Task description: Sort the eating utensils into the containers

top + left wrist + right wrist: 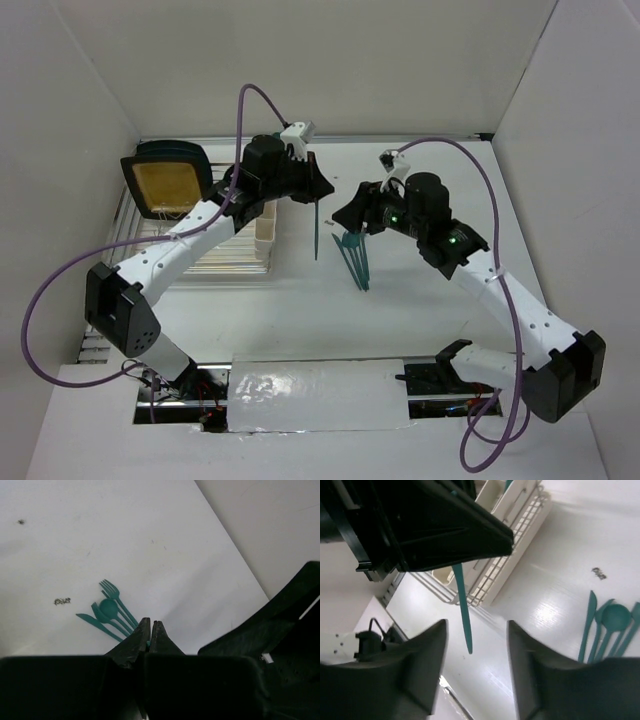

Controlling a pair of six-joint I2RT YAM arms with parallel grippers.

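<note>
My left gripper is to release the slim teal utensil upright in the nearest cream-white cup (266, 212) at the end of the rack.
My left gripper (314, 192) is shut on a slim teal utensil (317, 232) that hangs straight down from its jaws above the table; a bit of teal shows between the shut fingers (150, 636). The same utensil (463, 607) hangs in front of my right gripper (476, 645), which is open and empty. My right gripper (350, 212) hovers well above a pile of teal utensils (355, 262) on the table, also seen in the left wrist view (107, 611) and the right wrist view (607, 630). Cream-white cups (266, 228) stand at the rack's right end.
A clear wire dish rack (215, 255) lies at the left, with a dark plate with orange-yellow centre (165, 180) at its far end. White walls close in the back and sides. The rack's corner shows in the right wrist view (520, 525).
</note>
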